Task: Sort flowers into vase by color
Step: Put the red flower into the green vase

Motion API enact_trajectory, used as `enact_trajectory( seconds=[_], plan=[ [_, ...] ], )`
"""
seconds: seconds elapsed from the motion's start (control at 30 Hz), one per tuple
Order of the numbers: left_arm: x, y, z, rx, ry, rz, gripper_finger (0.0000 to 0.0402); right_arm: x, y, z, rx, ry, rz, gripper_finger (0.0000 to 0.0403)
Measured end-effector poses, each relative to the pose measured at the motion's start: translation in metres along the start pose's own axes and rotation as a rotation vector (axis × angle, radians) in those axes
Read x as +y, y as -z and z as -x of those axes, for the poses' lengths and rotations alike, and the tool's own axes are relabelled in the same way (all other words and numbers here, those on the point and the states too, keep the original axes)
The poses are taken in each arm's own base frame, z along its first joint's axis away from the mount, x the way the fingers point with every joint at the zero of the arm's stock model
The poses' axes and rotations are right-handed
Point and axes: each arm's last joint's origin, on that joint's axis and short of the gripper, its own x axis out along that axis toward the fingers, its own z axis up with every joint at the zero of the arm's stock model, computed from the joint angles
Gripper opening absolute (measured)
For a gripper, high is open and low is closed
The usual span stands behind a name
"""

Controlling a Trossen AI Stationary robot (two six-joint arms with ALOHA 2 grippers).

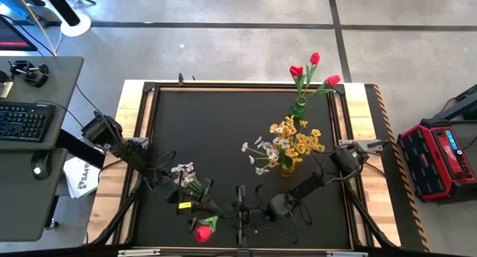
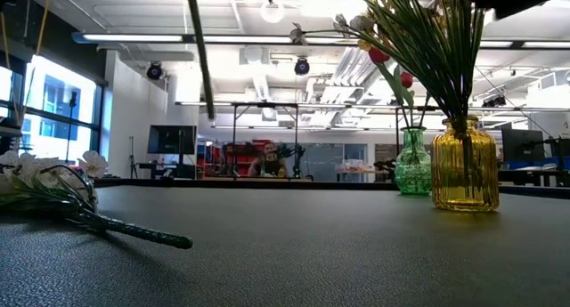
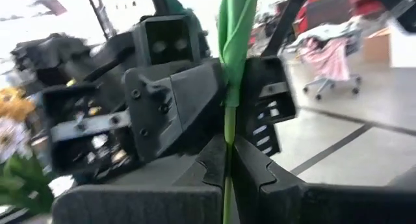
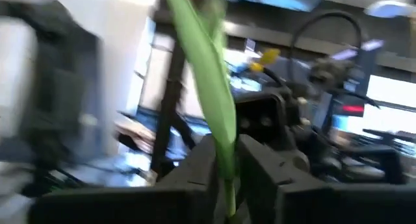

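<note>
The tulip is held low at the leaf's base in my right gripper, so that gripper should take the stem (image 1: 209, 225) just under the blossom while my left gripper steadies it.
A red tulip (image 1: 203, 232) with a green leaf is held above the table's near edge, between both grippers. My left gripper (image 1: 216, 212) (image 3: 229, 156) and my right gripper (image 1: 250, 212) (image 4: 225, 169) face each other there, each shut on its stem. A white-pink spray (image 1: 185, 175) (image 2: 44, 178) lies flat on the table behind the left arm. The green vase (image 1: 298, 108) (image 2: 412, 162) holds red tulips. The yellow vase (image 1: 288, 165) (image 2: 464, 165) holds yellow and white blossoms. In the low view the held stem (image 2: 199, 49) crosses overhead. My left gripper pinches the tulip's green stem (image 3: 229, 123) between its two fingers, which lie across it; the flower is lifted clear of the table. My right gripper pinches the same stem where the long leaf (image 4: 211, 87) rises from it (image 4: 229, 191), fingers across it, off the table.
The black mat (image 1: 223, 123) has free room across its far left and middle. Both vases stand on the right half, toward the far edge. A desk with a keyboard (image 1: 22, 121) stands left of the table and a red case (image 1: 440, 156) on the right.
</note>
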Motion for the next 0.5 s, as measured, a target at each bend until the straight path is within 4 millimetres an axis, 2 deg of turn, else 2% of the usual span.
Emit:
enact_trajectory(
  seconds=[0.13,0.27,0.37,0.5],
  plan=[
    [-0.001,0.003,0.001,0.051,-0.043,-0.019,0.0001,0.012,0.000,0.010,0.166,0.212,0.134,0.0117],
    [0.001,0.005,0.001,0.089,-0.112,-0.025,0.0001,0.027,-0.016,0.011,0.300,0.405,0.229,0.0176],
    [0.002,0.006,0.001,0.109,-0.158,-0.029,0.0000,0.037,-0.032,0.003,0.362,0.465,0.273,0.0197],
    [0.003,0.007,0.001,0.122,-0.195,-0.030,0.0000,0.042,-0.045,-0.011,0.443,0.513,0.291,0.0198]
  ],
)
